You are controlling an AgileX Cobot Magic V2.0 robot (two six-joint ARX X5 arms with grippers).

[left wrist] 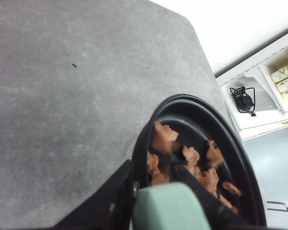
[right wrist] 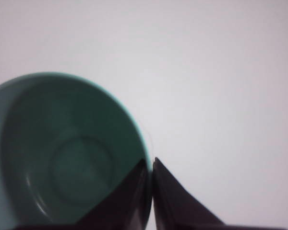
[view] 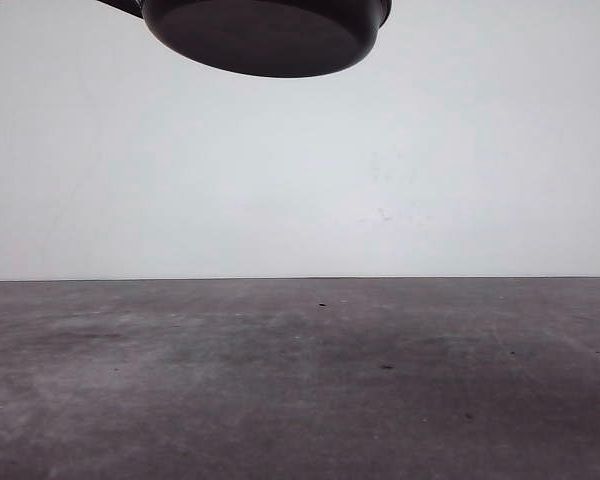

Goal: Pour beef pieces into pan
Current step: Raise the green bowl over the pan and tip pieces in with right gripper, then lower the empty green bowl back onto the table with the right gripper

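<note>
My right gripper is going to put the teal bowl down on the grey table [view: 489, 358] among the dark specks, clear of the pan.
The black pan [view: 260, 35] hangs high above the table, and the front view catches its underside at the top edge. In the left wrist view the pan [left wrist: 192, 103] holds the reddish-brown beef pieces [left wrist: 201, 165], lying in a loose heap inside it. My left gripper [left wrist: 156, 179] is shut on the pan's mint-green handle [left wrist: 168, 208]. In the right wrist view a teal bowl [right wrist: 62, 153] is empty inside. My right gripper [right wrist: 150, 165] is shut on its rim, one finger inside and one outside.
The grey table [view: 300, 380] stretches below, with a few dark specks on it, and a white wall stands behind. In the left wrist view the table's rounded corner [left wrist: 182, 19] and a white shelf [left wrist: 264, 91] with a cable and boxes lie beyond.
</note>
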